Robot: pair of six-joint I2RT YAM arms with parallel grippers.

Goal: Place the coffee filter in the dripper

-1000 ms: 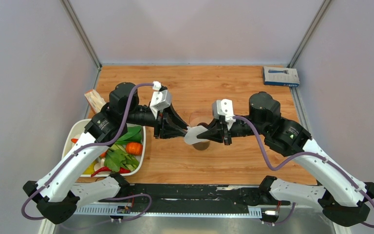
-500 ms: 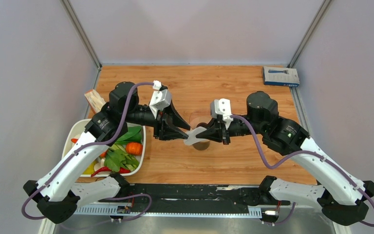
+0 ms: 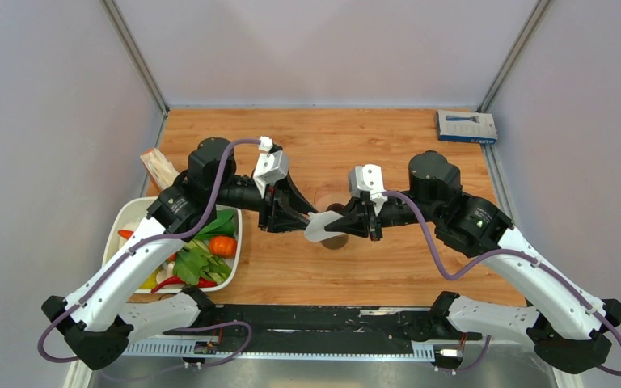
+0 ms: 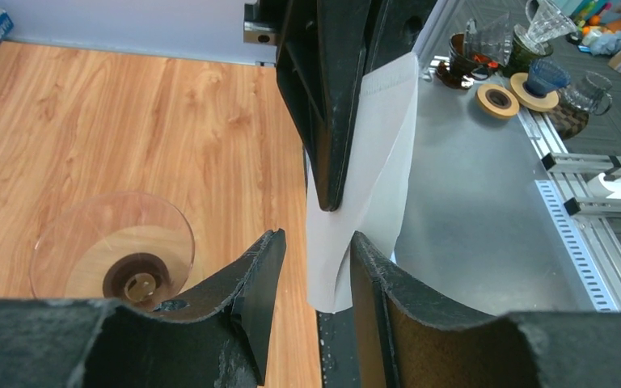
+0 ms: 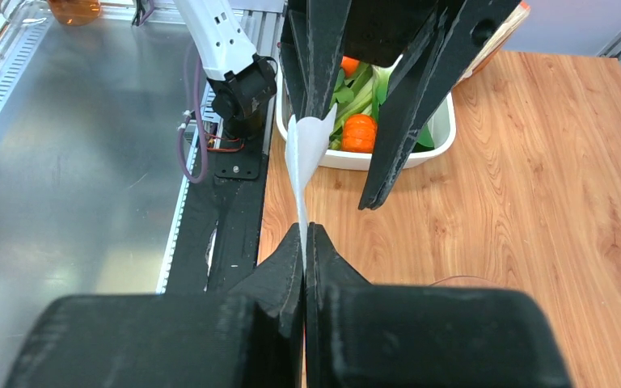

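Observation:
The coffee filter has my right gripper's fingers deep across it and its short loose end curls, so my right gripper will open and take it again nearer the coffee filter's edge [image 4: 396, 77].
The coffee filter [image 3: 318, 229], a thin white paper sheet, hangs between both grippers just above the table's middle. My right gripper [image 3: 346, 221] is shut with its fingers deep across the filter, which the right wrist view shows clamped between the jaws [image 5: 305, 230], with the filter's short loose end [image 5: 307, 145] rising in front. My left gripper [image 3: 306, 220] is open, and the filter [image 4: 356, 186]'s loose end is at the tip of its right finger in the left wrist view. The dripper [image 3: 335, 240], a clear cone on a tan ring base, stands under the grippers and shows in the left wrist view [image 4: 113, 250].
A white tub [image 3: 235, 242] of vegetables stands at the left, also in the right wrist view [image 5: 388, 158]. A tan packet [image 3: 158, 166] lies behind it. A blue box [image 3: 466, 126] sits at the far right corner.
The left arm and the right gripper have hardly moved. The filter stays between them over the dripper.

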